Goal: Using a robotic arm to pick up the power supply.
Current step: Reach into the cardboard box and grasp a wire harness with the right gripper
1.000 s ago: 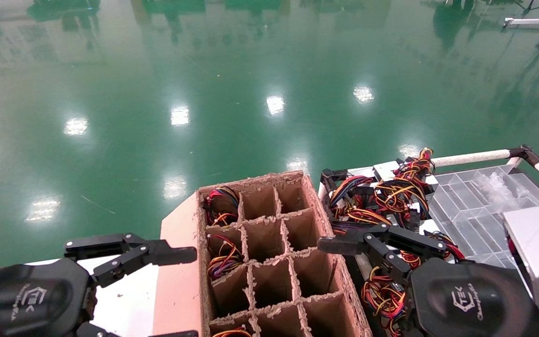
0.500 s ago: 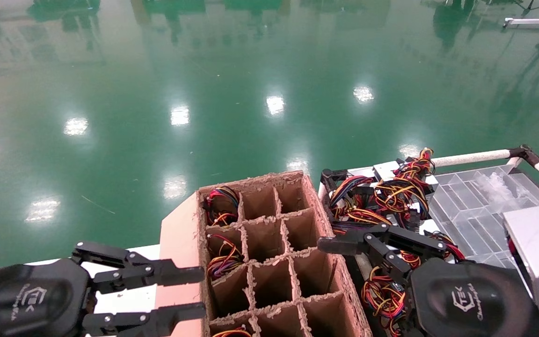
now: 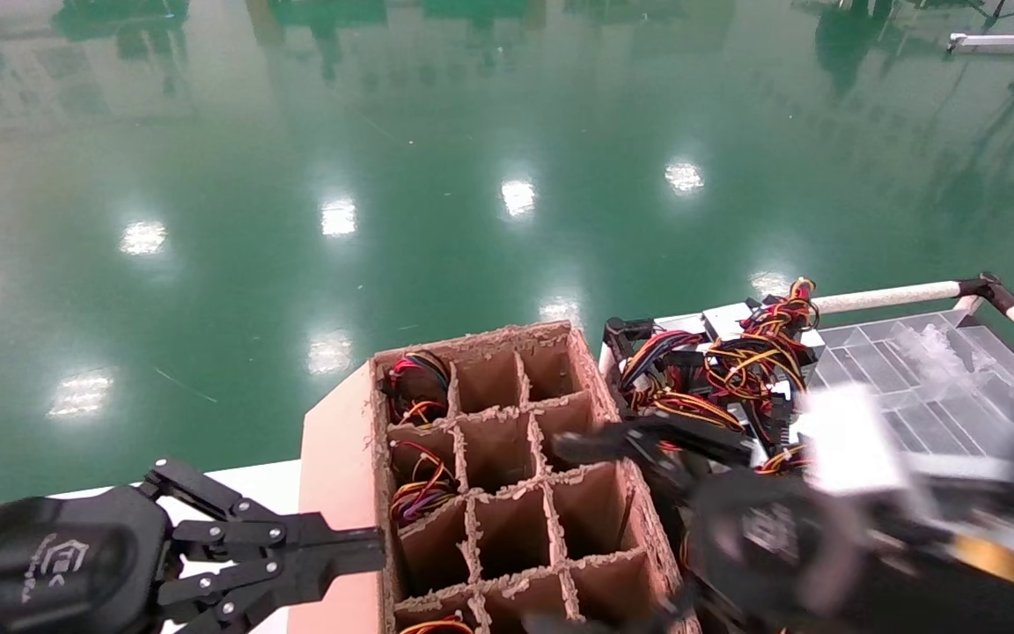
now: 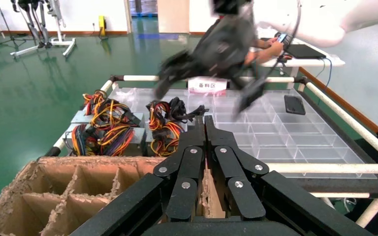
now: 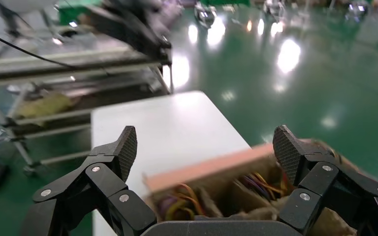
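My right gripper needs to close on the wire bundle (image 3: 425,366) of the power supply in the far corner cell of the cardboard box, next to the pink flap.
Several power supplies (image 3: 692,370), grey boxes with red, yellow and orange wire bundles, lie heaped just right of a divided cardboard box (image 3: 507,519); the left wrist view shows the power supplies (image 4: 137,140) beyond the box. My right gripper (image 3: 564,528) is blurred in motion, open, over the box's right side and short of the heap. In the right wrist view the right gripper (image 5: 206,147) has its fingers wide apart with nothing between them. My left gripper (image 3: 375,548) is shut on nothing above the box's left side; the left gripper (image 4: 201,120) shows nothing between its fingertips.
Some box cells hold wire bundles (image 3: 419,387). A clear plastic divider tray (image 3: 912,387) lies right of the heap inside a white pipe rail (image 3: 885,298). A phone (image 4: 294,104) rests on the tray. Green floor lies beyond the white table (image 5: 177,128).
The left gripper's fingers closed on nothing beside the box's left wall. The right arm has just swung left, from beside the heap to over the box.
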Available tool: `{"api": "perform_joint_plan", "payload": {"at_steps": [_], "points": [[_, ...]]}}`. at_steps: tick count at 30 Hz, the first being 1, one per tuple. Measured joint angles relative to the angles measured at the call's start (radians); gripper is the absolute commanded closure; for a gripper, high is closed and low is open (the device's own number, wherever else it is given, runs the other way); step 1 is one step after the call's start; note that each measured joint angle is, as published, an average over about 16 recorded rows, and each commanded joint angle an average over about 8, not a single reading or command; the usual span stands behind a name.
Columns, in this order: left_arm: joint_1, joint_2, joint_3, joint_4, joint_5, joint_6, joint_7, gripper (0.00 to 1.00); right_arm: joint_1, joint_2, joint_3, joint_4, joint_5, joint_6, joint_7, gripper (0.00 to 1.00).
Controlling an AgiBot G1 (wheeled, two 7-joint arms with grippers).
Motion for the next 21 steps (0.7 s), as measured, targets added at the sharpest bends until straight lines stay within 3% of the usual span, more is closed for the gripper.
{"api": "perform_joint_plan", "payload": {"at_steps": [2,4,16,17,18,21], "points": [[0.0,0.0,0.0,0.0,0.0,0.0,0.0,0.2,0.033,-0.042,-0.026,-0.025,-0.054,0.026,-0.006,0.0],[0.0,0.0,0.0,0.0,0.0,0.0,0.0,0.02,0.07,-0.091,-0.054,-0.058,-0.11,0.053,-0.012,0.0],[0.0,0.0,0.001,0.0,0.0,0.0,0.0,0.0,0.281,-0.423,-0.206,-0.397,-0.387,0.212,-0.105,0.0],[0.0,0.0,0.001,0.0,0.0,0.0,0.0,0.0,0.296,-0.448,-0.214,-0.432,-0.403,0.225,-0.118,0.03],[0.0,0.0,0.001,0.0,0.0,0.0,0.0,0.0,0.311,-0.471,-0.222,-0.468,-0.416,0.237,-0.132,0.12],[0.0,0.0,0.001,0.0,-0.001,0.0,0.0,0.0,0.35,-0.531,-0.241,-0.57,-0.447,0.269,-0.175,0.49]]}}
